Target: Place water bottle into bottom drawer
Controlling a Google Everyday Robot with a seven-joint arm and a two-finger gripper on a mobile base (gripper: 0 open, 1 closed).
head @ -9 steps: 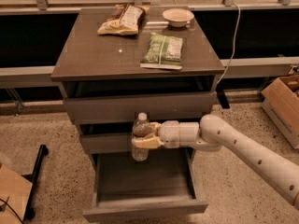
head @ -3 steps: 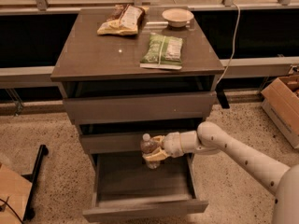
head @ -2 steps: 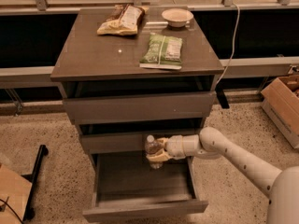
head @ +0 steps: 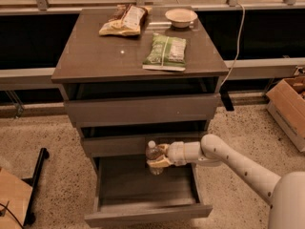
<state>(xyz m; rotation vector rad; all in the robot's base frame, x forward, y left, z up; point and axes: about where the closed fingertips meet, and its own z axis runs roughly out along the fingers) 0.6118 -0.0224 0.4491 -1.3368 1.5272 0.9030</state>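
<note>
Next, I release the water bottle on the bottom drawer's inside [head: 138,200], close behind its front panel near the middle.
The water bottle [head: 153,153] is clear with a white cap and stands upright in my gripper [head: 157,157]. The gripper is shut on the bottle's body and comes in from the right on a white arm [head: 228,163]. It holds the bottle just above the back of the bottom drawer [head: 147,213], which is pulled out and open, its inside dark and bare. The bottle's lower part reaches down into the drawer's opening. I cannot tell whether it touches the drawer floor.
The cabinet top [head: 95,56] holds a green snack bag [head: 166,51], a yellow chip bag [head: 125,20] and a white bowl [head: 180,17]. The two upper drawers are slightly pulled out. A cardboard box [head: 288,109] stands on the floor at right. A black stand [head: 35,175] is at left.
My gripper has carried the bottle down from in front of the middle drawer and a little to the right, into the opening of the bottom drawer. The grip has stayed shut.
</note>
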